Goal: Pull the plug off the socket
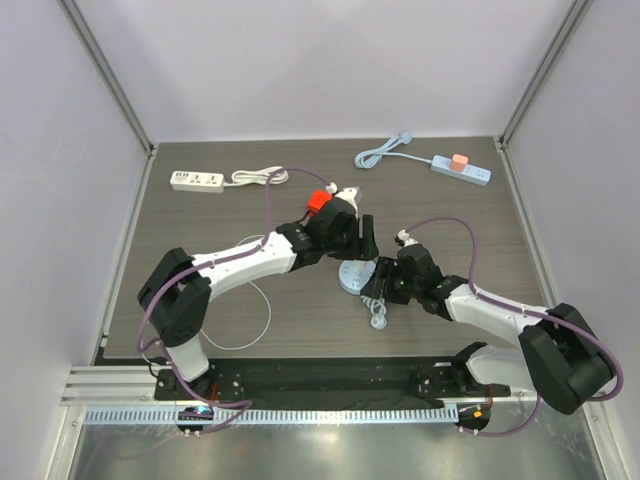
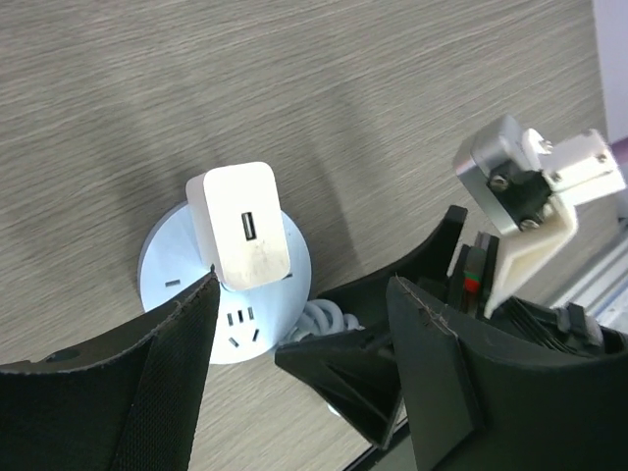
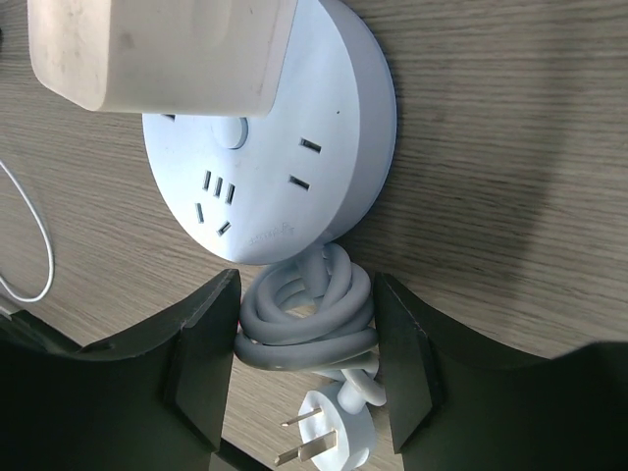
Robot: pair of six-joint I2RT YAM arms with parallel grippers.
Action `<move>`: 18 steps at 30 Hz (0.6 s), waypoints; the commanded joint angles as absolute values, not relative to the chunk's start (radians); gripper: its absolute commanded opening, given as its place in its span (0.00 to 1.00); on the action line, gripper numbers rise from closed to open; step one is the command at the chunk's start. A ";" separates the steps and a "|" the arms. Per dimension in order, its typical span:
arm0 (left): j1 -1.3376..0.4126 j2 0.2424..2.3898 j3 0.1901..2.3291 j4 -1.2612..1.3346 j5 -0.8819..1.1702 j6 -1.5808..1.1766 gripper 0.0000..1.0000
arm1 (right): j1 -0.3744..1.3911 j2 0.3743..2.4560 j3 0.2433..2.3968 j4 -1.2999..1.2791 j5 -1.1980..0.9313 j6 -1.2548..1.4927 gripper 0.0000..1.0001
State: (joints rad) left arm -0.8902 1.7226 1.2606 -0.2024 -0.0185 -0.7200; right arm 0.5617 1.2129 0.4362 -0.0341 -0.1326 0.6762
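Observation:
My right gripper holds the socket's coiled grey cord, which leaves the socket free to move. I need to grip the socket's edge (image 3: 363,186) with it before I pull out the plug.
A round pale-blue socket (image 1: 352,278) lies mid-table, with a white USB charger plug (image 2: 243,226) seated in its top face. The plug also shows in the right wrist view (image 3: 157,49). My left gripper (image 2: 304,304) hovers just above the socket, open. The plug stands beyond its left finger (image 2: 167,373), not between the fingers. My right gripper (image 3: 306,324) is closed around the socket's coiled grey cord (image 3: 304,314), with both fingers against the coil. The cord's own three-pin plug (image 3: 329,437) lies loose below it.
A white power strip (image 1: 197,181) with a coiled cord lies at the back left. A blue power strip (image 1: 462,170) carrying an orange plug (image 1: 459,160) lies at the back right. A thin white cable loop (image 1: 262,310) lies near the left arm.

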 commanded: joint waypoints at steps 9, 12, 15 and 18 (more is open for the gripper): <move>-0.905 1.819 1.322 -0.233 -0.158 -0.695 0.67 | 0.577 1.166 0.371 -0.106 -0.126 0.704 0.44; -0.905 1.855 1.342 -0.233 -0.156 -0.687 0.63 | 0.577 1.155 0.367 -0.095 -0.124 0.713 0.44; -0.905 1.890 1.359 -0.238 -0.127 -0.680 0.52 | 0.577 1.151 0.365 -0.094 -0.121 0.713 0.44; -0.905 1.902 1.370 -0.242 -0.112 -0.673 0.36 | 0.577 1.151 0.368 -0.097 -0.118 0.718 0.49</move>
State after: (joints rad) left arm -0.9077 1.8870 1.3380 -0.2344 -0.1051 -0.7010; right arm 0.5671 1.1561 0.3885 -0.0227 -0.1303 0.7143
